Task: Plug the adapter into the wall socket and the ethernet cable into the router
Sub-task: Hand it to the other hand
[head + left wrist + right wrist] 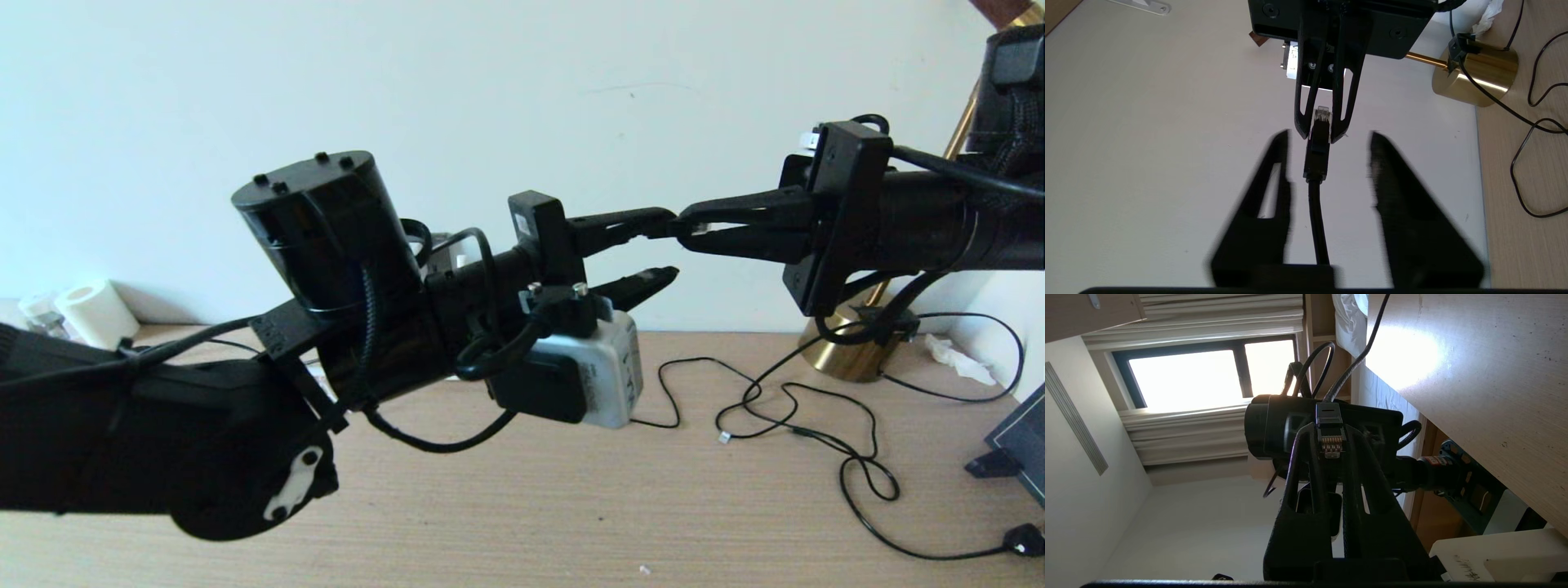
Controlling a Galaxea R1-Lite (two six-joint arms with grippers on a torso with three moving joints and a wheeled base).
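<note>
The ethernet plug's clear end, which must go into the router, is covered by my right gripper's fingers, so my left gripper needs to take the plug's black back end point(1315, 168).
Both arms are raised above the wooden table point(571, 506), tip to tip. My right gripper point(682, 228) is shut on the ethernet cable's clear plug end point(1329, 443), which lies between its fingers point(1301, 122). The thick black ethernet cable point(1318, 212) runs back from the plug through the gap of my left gripper point(1329, 141). That gripper is open, its fingers point(645, 282) wide apart on either side of the cable and not touching it. The adapter, wall socket and router are not clearly in view.
A brass lamp base point(849, 355) stands at the back right, with thin black cords point(824, 441) looped over the table beside it. A small black plug point(1024, 539) lies near the right edge, by a dark tilted panel point(1020, 445). A white roll point(90, 314) sits far left.
</note>
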